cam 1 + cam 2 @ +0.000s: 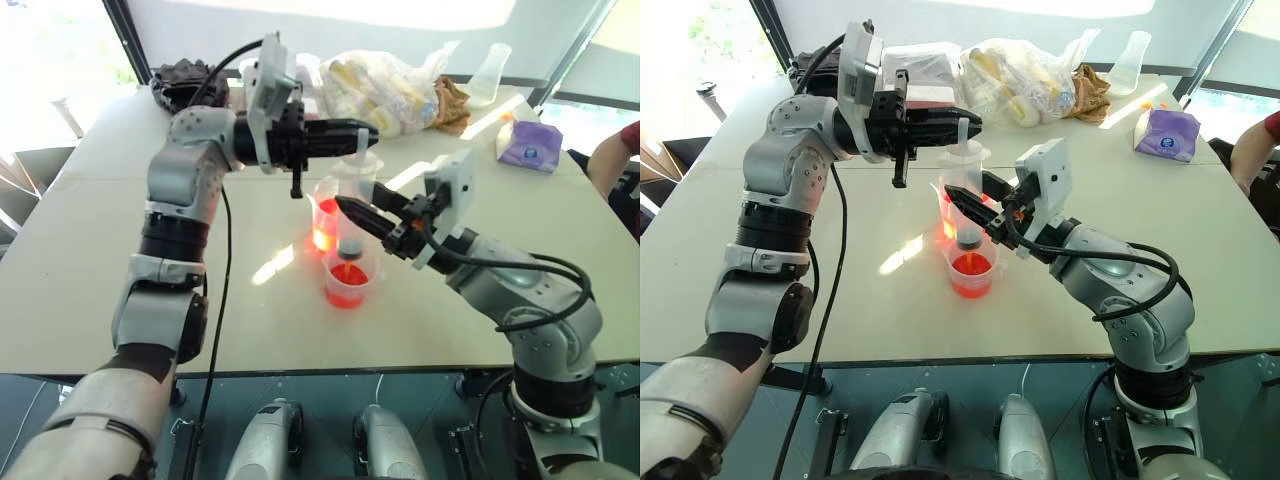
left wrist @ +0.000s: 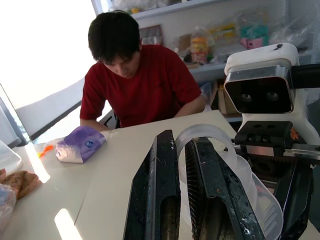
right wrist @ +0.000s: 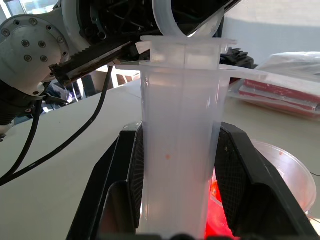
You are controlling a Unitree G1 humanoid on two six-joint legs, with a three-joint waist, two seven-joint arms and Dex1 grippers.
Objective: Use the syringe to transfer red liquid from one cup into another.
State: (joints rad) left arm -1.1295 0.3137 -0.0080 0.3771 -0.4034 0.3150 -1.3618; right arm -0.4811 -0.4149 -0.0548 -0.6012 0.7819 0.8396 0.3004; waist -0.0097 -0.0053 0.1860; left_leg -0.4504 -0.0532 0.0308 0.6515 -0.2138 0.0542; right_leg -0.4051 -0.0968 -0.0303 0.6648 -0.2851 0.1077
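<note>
Next, I lay the syringe, now upright inside the shorter cup, on the bare table (image 1: 415, 247) beside the cups, on the purple tissue pack's side, with my right gripper.
The syringe (image 1: 355, 180) stands upright with its tip down inside the shorter cup (image 1: 350, 285), which holds red liquid (image 1: 347, 293). Just behind it stands the taller beaker (image 1: 325, 215), also with red liquid in it. My right gripper (image 1: 348, 208) is shut on the syringe barrel (image 3: 180, 150) from the right. My left gripper (image 1: 362, 133) reaches in level from the left and is shut on the clear plunger top (image 2: 202, 135). The dark seal sits low in the barrel.
At the back of the table lie a plastic bag of items (image 1: 385, 85), a clear conical flask (image 1: 490, 75), a purple tissue pack (image 1: 530, 145) and a black object (image 1: 185, 80). A person in a red shirt (image 2: 142, 90) sits at the table's right side.
</note>
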